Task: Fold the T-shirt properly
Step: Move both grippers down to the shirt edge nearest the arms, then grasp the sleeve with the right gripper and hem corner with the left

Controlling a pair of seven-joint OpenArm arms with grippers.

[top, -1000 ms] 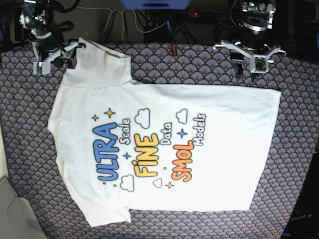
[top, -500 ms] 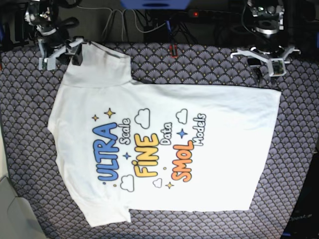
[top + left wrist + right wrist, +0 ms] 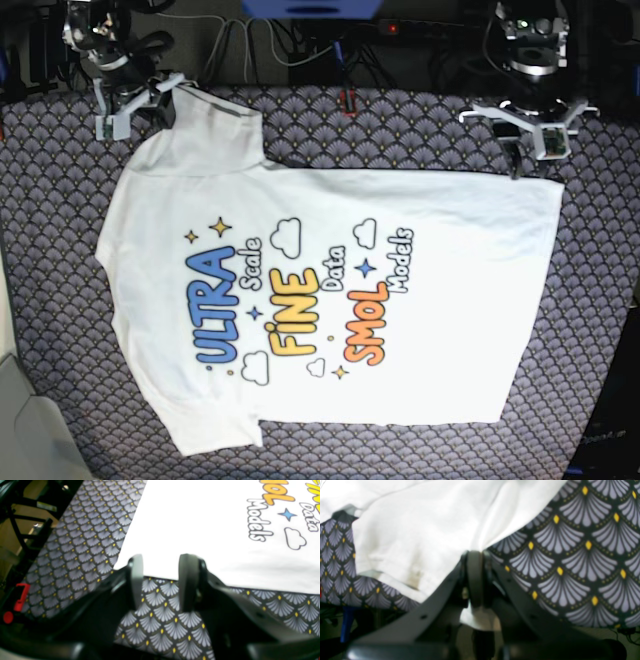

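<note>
Next, my left gripper needs to go to the near hem corner (image 3: 557, 189) (image 3: 118, 566) of the white T-shirt and close there, opposite the sleeve my right gripper holds.
The white T-shirt (image 3: 330, 300) lies flat with its printed front up and its neck toward the left of the base view. My right gripper (image 3: 160, 103) is at the far left sleeve. In the right wrist view its jaws (image 3: 475, 555) are shut on that sleeve's edge, and white cloth (image 3: 420, 530) bunches up from them. My left gripper (image 3: 530, 150) hovers at the shirt's far right hem corner. In the left wrist view it (image 3: 160, 560) stands open, fingertips reaching just over the hem edge of the T-shirt (image 3: 200, 530), with the white edge and patterned cloth between them.
A dark tablecloth with a fan pattern (image 3: 400, 130) covers the table under the shirt. Cables (image 3: 300, 50) and a small red item (image 3: 347, 100) lie along the far edge. A grey object (image 3: 20, 420) sits at the near left corner.
My right gripper has moved right onto the sleeve and shut on it. My left gripper has shifted toward the hem corner and stayed open.
</note>
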